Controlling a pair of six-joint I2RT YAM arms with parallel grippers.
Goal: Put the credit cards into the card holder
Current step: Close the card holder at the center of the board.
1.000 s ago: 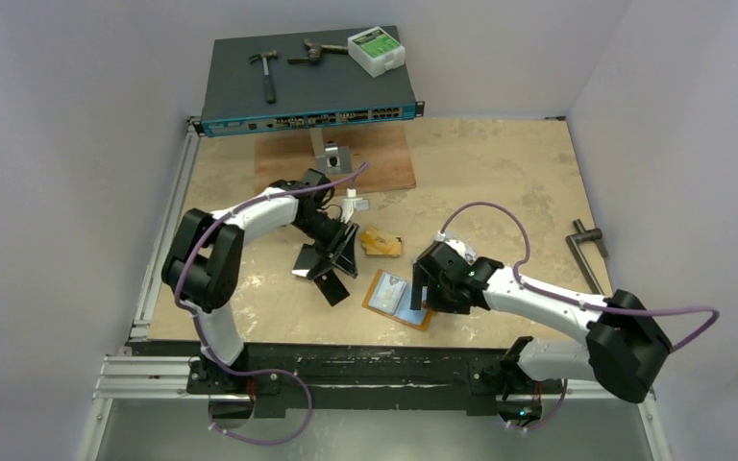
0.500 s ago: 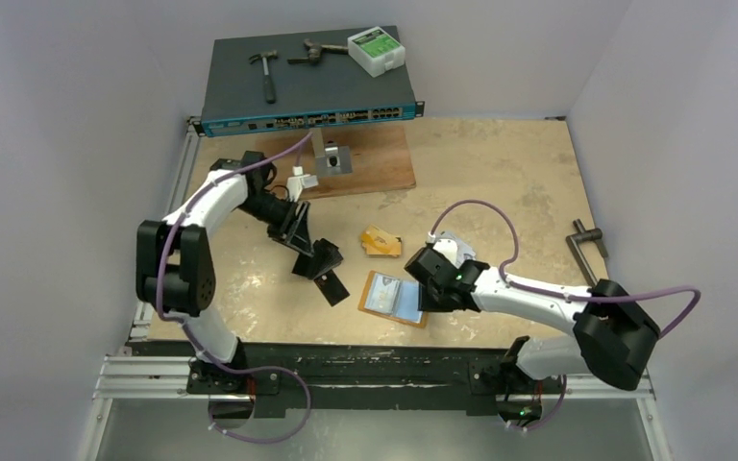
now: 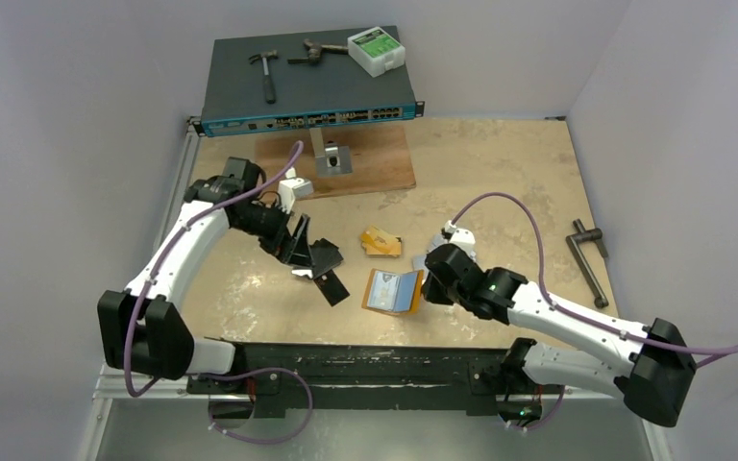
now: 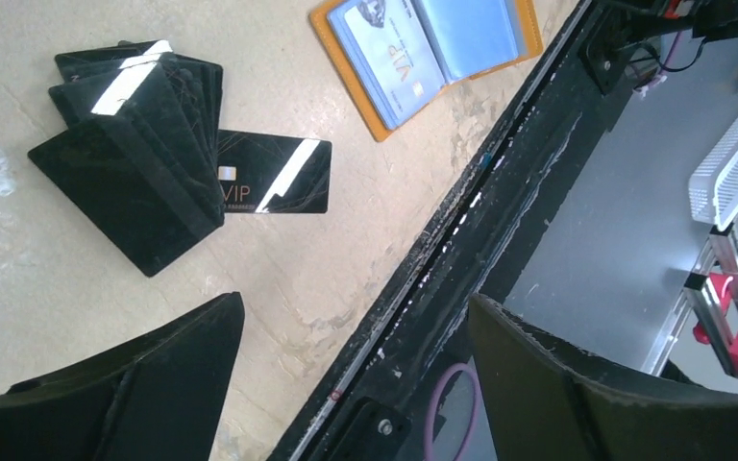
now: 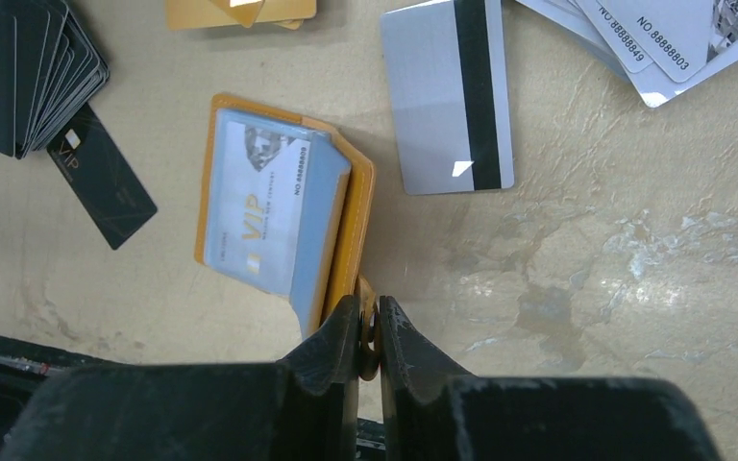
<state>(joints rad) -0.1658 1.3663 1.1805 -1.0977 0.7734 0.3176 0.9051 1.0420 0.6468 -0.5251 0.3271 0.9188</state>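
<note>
My right gripper is going to release the snap tab at the card holder's edge (image 3: 362,303) (image 5: 199,244) facing the lone black card. The tab is on the holder near the front edge.
The card holder (image 3: 390,291) (image 5: 279,211), orange with clear sleeves and a VIP card inside, lies open near the front edge, its right flap raised. My right gripper (image 3: 426,285) (image 5: 369,307) is shut on its snap tab. My left gripper (image 3: 298,248) (image 4: 356,307) hangs open and holds nothing, just left of the fanned black credit cards (image 3: 322,259) (image 4: 135,144); one black card (image 4: 274,173) lies apart. Orange-gold cards (image 3: 381,242) (image 5: 240,12), a silver card with a dark stripe (image 5: 452,96) and white cards (image 5: 663,43) lie behind the holder.
A network switch (image 3: 307,96) at the back carries a hammer (image 3: 265,72), a second tool (image 3: 312,50) and a white box (image 3: 377,50). A wooden board (image 3: 375,163) bears a metal block (image 3: 332,158). A metal handle (image 3: 586,254) lies right. The black front rail (image 3: 346,355) runs close by.
My left arm pulled back to the left, away from the holder, and its jaws opened wide. My right gripper moved in and shut on the holder's tab; the right flap lifted.
</note>
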